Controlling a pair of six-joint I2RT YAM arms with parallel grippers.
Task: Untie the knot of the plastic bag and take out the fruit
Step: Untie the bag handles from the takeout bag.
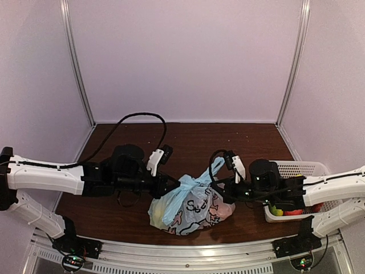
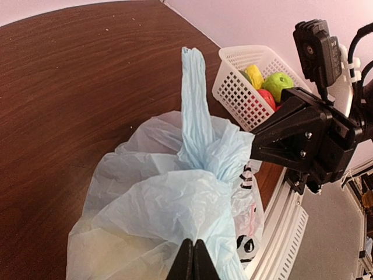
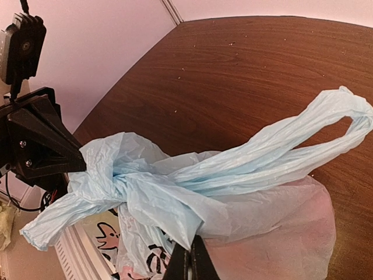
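My right gripper is pinching only the tip of a plastic fold next to the knot, so it should open and grab a thicker fold closer to the knot point(image 3: 158, 199).
The light blue plastic bag point(image 1: 191, 214) with cartoon print sits on the brown table between both arms. Its knot point(image 1: 188, 184) is tied on top, and one long handle ear point(image 1: 215, 168) sticks out toward the back right. My left gripper point(image 1: 174, 186) is shut on bag plastic just left of the knot point(image 2: 224, 169); its tips point(image 2: 193, 259) pinch a fold. My right gripper point(image 1: 221, 191) is shut on a fold of the bag point(image 3: 191, 262) right of the knot point(image 3: 113, 178). The fruit stays inside the bag and shows only as yellowish point(image 1: 159, 206) and pinkish point(image 3: 280, 239) shapes through the plastic.
A white mesh basket point(image 1: 299, 169) stands at the right edge beside my right arm, holding a green apple point(image 2: 278, 83), a yellow piece point(image 2: 254, 74) and a red piece point(image 2: 267, 98). An aluminium rail point(image 1: 188, 251) runs along the near table edge.
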